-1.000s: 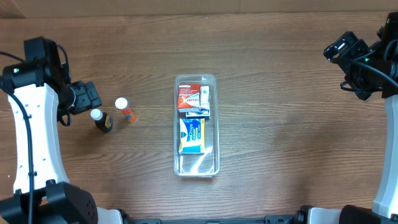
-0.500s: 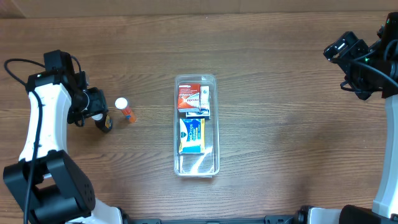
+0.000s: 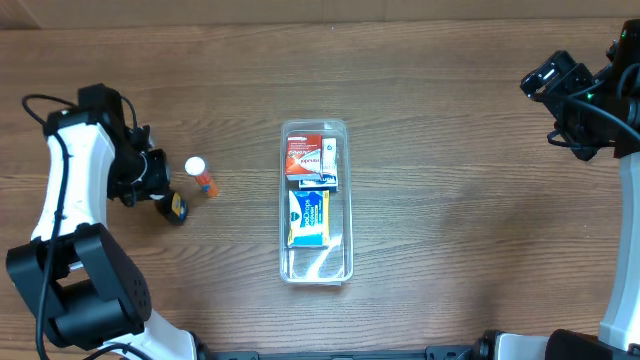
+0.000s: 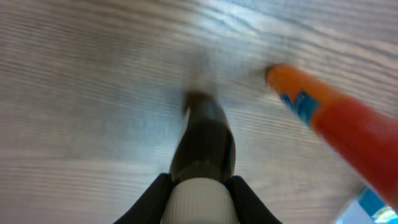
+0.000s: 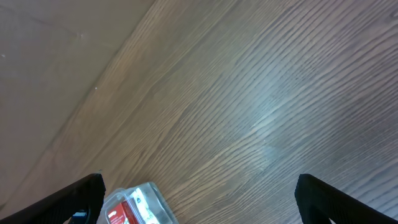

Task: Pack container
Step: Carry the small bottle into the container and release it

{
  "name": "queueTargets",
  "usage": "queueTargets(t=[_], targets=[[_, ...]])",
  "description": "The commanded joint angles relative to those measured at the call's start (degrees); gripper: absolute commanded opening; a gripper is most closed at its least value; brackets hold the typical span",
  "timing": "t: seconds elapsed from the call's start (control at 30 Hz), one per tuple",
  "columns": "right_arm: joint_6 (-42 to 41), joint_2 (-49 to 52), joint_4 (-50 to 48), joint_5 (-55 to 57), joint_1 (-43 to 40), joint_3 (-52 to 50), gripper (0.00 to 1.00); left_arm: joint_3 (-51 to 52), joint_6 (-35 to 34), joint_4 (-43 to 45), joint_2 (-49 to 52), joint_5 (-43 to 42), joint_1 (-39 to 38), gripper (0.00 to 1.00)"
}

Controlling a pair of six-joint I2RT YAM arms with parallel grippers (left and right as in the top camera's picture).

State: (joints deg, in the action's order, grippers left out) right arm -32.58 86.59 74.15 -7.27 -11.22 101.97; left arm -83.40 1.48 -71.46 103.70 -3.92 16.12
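Note:
My left hand needs to release the dark bottle in the clear container's open gap (image 3: 340, 207) beside the blue-and-yellow box.
The clear container (image 3: 343, 262) lies lengthwise mid-table and holds a red-and-white box (image 3: 303, 156) and a blue-and-yellow box (image 3: 309, 217). To its left, my left gripper (image 3: 160, 190) is shut on the white cap (image 4: 198, 202) of a small dark bottle (image 3: 176, 208). In the left wrist view the dark bottle (image 4: 205, 140) stands on the wood between my black fingers (image 4: 155, 196). An orange bottle (image 3: 201, 175) with a white cap stands just right of it, apart. My right gripper (image 3: 558, 85) hovers open at the far right with nothing in it, and the container's corner (image 5: 134, 202) shows beside its left finger.
Brown wooden tabletop (image 3: 460, 200) all round. The orange bottle (image 4: 339, 124) stands close beside the held dark bottle in the left wrist view. The right arm's body (image 3: 625, 250) runs along the right edge.
My left gripper moved in over the dark bottle and shut on its cap. The bottle shifted slightly toward the front. The right arm stayed still.

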Motion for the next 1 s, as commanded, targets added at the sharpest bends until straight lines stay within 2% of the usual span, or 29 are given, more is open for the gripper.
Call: queueTargets(t=[0.0, 0.1, 0.2, 0.33, 0.37, 0.43, 0.53, 0.73, 0.97], targets=[[-0.07, -0.22, -0.28, -0.13, -0.11, 0.46, 1.00, -12.81, -1.16, -7.13, -1.75, -0.37, -0.09, 0.17], [-0.07, -0.22, -0.28, -0.13, -0.11, 0.46, 1.00, -27.15, -3.26, -16.48, -4.79, -0.39, -1.20, 0.17], [-0.07, -0.22, -0.28, -0.13, -0.11, 0.46, 1.00, -38.25, -6.93, -22.12, -7.15, -0.42, -4.31, 0.18], [-0.07, -0.22, -0.28, -0.13, -0.11, 0.46, 1.00, -41.05, -15.91, -21.81, -10.93, -0.37, -12.83, 0.17], [-0.07, -0.22, -0.28, -0.13, -0.11, 0.46, 1.00, -40.85, -19.85, -21.07, -11.15, -0.07, -17.86, 0.17], [-0.07, -0.22, -0.26, -0.13, -0.11, 0.46, 1.00, -39.45, -24.33, -19.58, -10.86, 2.45, -23.61, 0.17], [-0.07, -0.22, -0.28, -0.13, -0.11, 0.46, 1.00, -33.33, -34.69, -16.92, -10.23, 8.92, -33.03, 0.15], [-0.07, -0.22, -0.28, -0.13, -0.11, 0.46, 1.00, -15.06, -45.44, -1.99, -10.16, 8.74, -44.89, 0.09], [-0.07, -0.22, -0.26, -0.13, -0.11, 0.46, 1.00, -3.08, -50.73, 10.69, -10.05, 3.89, -51.36, 0.06]])
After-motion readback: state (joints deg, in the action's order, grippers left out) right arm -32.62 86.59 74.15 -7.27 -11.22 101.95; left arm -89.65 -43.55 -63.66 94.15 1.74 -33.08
